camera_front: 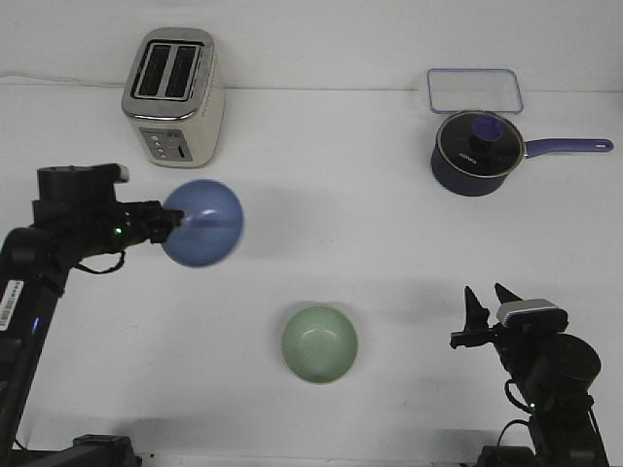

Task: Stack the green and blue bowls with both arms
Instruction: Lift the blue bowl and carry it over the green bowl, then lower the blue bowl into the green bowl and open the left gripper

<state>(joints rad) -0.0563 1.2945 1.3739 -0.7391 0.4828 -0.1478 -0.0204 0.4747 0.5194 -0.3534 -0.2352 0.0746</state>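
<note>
Next, my left gripper releases the light blue bowl nested inside the pale green bowl (319,341). The blue bowl is held tilted in the air.
The light blue bowl (204,223) is held in the air at the left, tilted, by my left gripper (173,220), which is shut on its rim. The pale green bowl (320,343) sits upright on the white table, lower and to the right of the blue one, apart from it. My right gripper (487,302) is open and empty at the lower right, to the right of the green bowl and not touching it.
A cream toaster (175,95) stands at the back left. A dark navy lidded saucepan (474,152) with a handle pointing right sits at the back right, with a clear lidded container (474,89) behind it.
</note>
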